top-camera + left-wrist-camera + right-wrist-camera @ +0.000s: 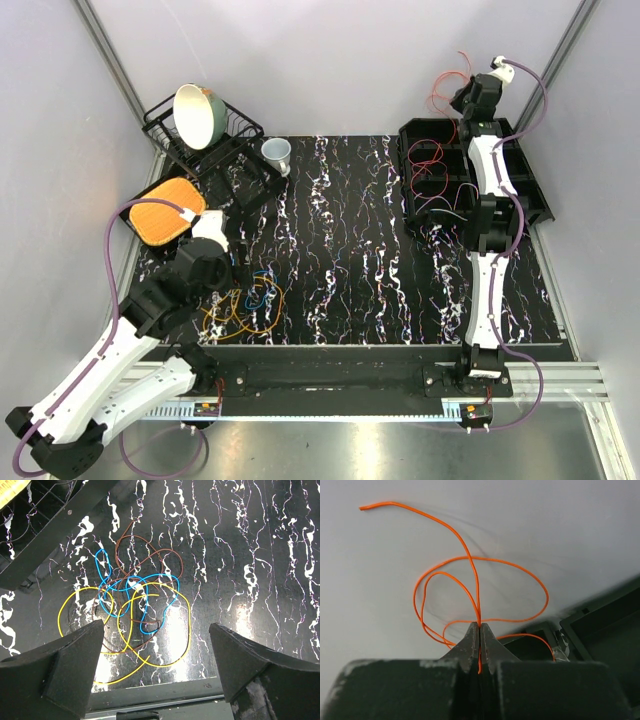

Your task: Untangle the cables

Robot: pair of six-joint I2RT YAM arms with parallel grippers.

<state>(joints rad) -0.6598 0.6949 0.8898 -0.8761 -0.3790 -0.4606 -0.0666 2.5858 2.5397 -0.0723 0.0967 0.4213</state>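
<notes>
Next, I need to lower my left gripper to the yellow wire and close it on its loops' crossing (238, 315) (128, 644) at the near side of the tangle.
A tangle of cables (245, 308) lies on the black marbled table near its front left. In the left wrist view it shows as yellow (150, 662), blue (150, 580) and brown (145, 540) wires looped through each other. My left gripper (156, 627) is open, hovering above the near side of the tangle and touching none of it; it also shows in the top view (225, 280). My right gripper (480, 626) is shut on an orange cable (470, 560), held high at the back right above the black bin (530, 190). The top view shows this gripper (462, 97) and the cable (445, 85) too.
A red wire (430, 165) lies in the black compartment bin. A black dish rack (160, 135) with a green-and-cream bowl (198, 113) stands at the back left, with a pale funnel-like cup (277, 152) and an orange pad (165, 210) nearby. The table's front rail (150, 695) runs just below the tangle.
</notes>
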